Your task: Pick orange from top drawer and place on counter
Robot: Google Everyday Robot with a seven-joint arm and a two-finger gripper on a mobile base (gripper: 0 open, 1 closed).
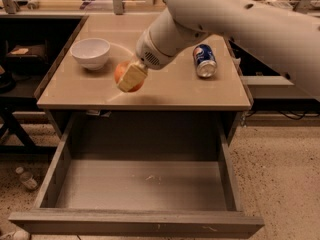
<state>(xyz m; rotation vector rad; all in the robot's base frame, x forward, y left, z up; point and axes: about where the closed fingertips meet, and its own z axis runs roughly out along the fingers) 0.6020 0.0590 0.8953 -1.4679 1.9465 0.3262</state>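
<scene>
The robot's gripper needs to release the orange on the tan counter point(132, 71) between the white bowl and the blue soda can.
My gripper point(129, 78) is shut on the orange point(123, 73) and holds it just above the front part of the tan counter point(180, 86), to the right of the white bowl. One cream finger pad point(132, 77) covers most of the fruit. The white arm reaches down from the upper right. The top drawer point(140, 184) stands pulled open below the counter, its grey floor bare.
A white bowl point(90, 52) sits on the counter's left side. A blue soda can point(204, 60) lies on its side at the right. A small bottle point(26, 178) lies on the floor left of the drawer. Dark shelving stands at the left.
</scene>
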